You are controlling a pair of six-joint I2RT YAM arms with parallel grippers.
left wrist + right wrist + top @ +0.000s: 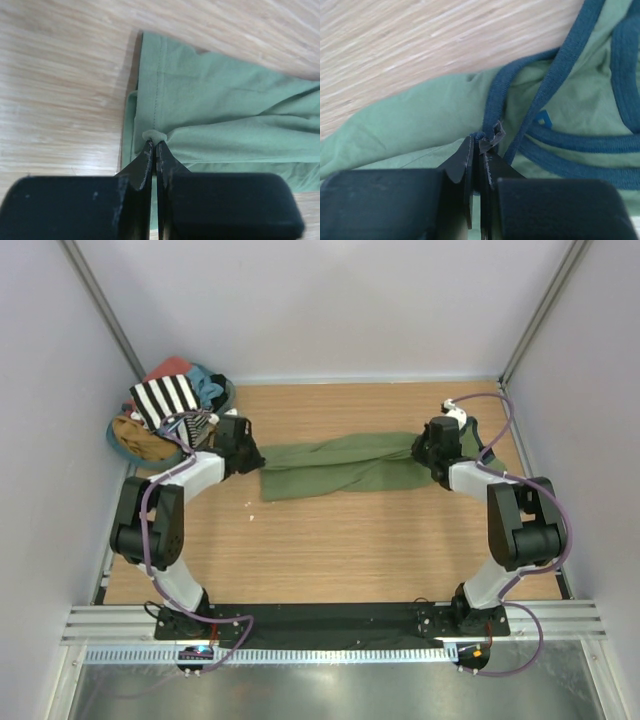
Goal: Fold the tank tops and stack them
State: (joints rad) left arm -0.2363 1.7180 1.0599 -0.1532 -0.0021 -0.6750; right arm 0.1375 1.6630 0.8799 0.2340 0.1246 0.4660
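Note:
Next, my right gripper opens and takes the far strap's end (pixel 471 424), as it holds the olive green tank top at the armhole while the blue-trimmed straps lie crooked beyond.
The olive green tank top (pixel 340 467) lies stretched across the middle of the table between my two arms. My left gripper (pixel 243 455) is shut on its left, hemmed end; the left wrist view shows a pinch of green cloth (pixel 154 135) between the fingertips. My right gripper (pixel 437 455) is shut on the right end, on the blue-trimmed edge (pixel 490 134) near the straps (pixel 570 60). The black-and-white striped tank top (pixel 165 400) lies on the pile at the back left.
A heap of clothes sits at the back left in a round basket (pixel 118 443): a salmon-red garment (pixel 168 368), a blue one (pixel 210 386) and a mustard one (pixel 140 438). A small white scrap (pixel 251 504) lies on the wood. Walls stand on three sides.

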